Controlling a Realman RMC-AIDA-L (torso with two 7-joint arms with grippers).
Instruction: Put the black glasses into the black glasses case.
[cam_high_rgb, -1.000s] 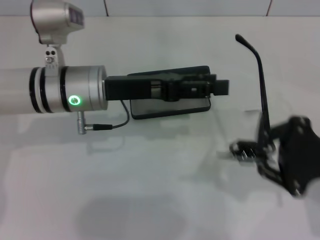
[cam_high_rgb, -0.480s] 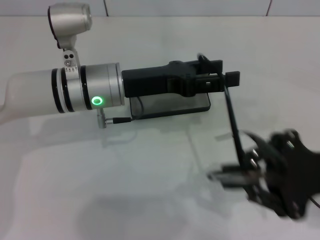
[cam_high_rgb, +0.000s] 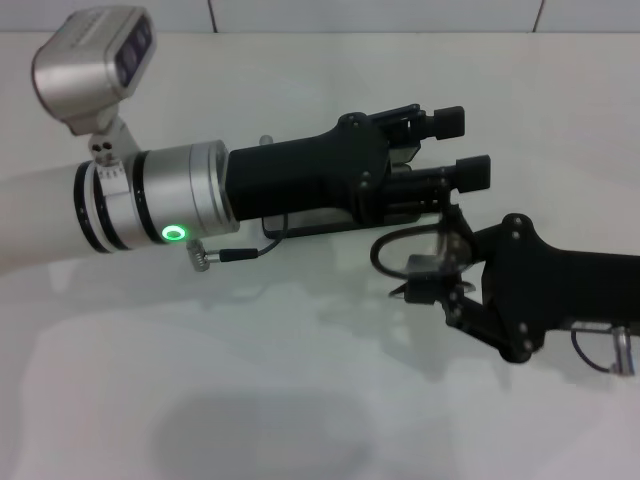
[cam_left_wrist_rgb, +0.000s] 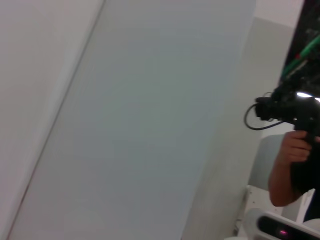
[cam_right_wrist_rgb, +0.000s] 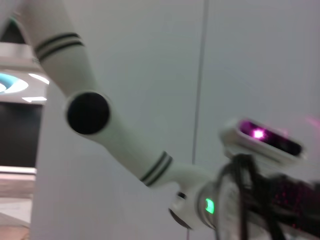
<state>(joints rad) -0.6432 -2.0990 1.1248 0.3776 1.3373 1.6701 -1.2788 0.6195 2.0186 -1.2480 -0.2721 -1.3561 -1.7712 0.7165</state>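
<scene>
Next, my right gripper releases the black glasses just inside the near edge of the black glasses case (cam_high_rgb: 324, 203).
In the head view my left gripper (cam_high_rgb: 462, 146) reaches in from the left and hovers over the black glasses case (cam_high_rgb: 335, 225). Its fingers are apart and empty. The case lies on the white table, and only its near edge shows under the gripper. My right gripper (cam_high_rgb: 425, 283) comes in from the right, just in front of the case's right end. It is shut on the black glasses (cam_high_rgb: 390, 245), of which a thin curved wire loop and a short stretch of arm show. The rest of the glasses is hidden by the gripper.
The white table (cam_high_rgb: 250, 380) stretches out in front of both arms. A tiled wall edge runs along the back. The right wrist view shows my white left arm (cam_right_wrist_rgb: 125, 145). The left wrist view shows a wall and a person's hand (cam_left_wrist_rgb: 290, 155) far off.
My right gripper has swung left and toward the case with the glasses, which have tipped from upright to low. My left gripper has rolled over the case, its fingers now side by side.
</scene>
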